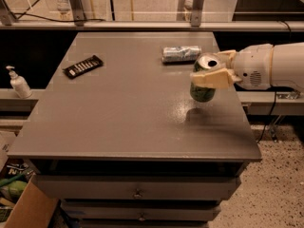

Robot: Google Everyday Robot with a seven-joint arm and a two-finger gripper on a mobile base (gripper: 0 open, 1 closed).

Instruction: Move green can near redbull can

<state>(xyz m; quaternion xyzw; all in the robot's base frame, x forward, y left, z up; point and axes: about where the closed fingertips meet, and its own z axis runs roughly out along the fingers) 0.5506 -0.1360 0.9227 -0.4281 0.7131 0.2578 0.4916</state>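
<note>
I will set the green can on the table (205, 74) beside the redbull can's end nearest the white arm. The green can is now held above the table.
The green can (202, 90) is upright, silver top showing, held above the grey table (118, 113) near its right edge; its shadow lies on the tabletop below. My gripper (212, 71) comes in from the right on a white arm and is shut on the green can's upper half. The redbull can (181, 54), slim and shiny silver-blue, lies on its side at the table's far right, a short way behind and left of the held can.
A black flat bar (83, 66) with pale marks lies at the far left of the table. A white pump bottle (18, 82) stands on a ledge to the left. A metal rail (142, 25) runs behind the table. Drawers (137, 189) are below.
</note>
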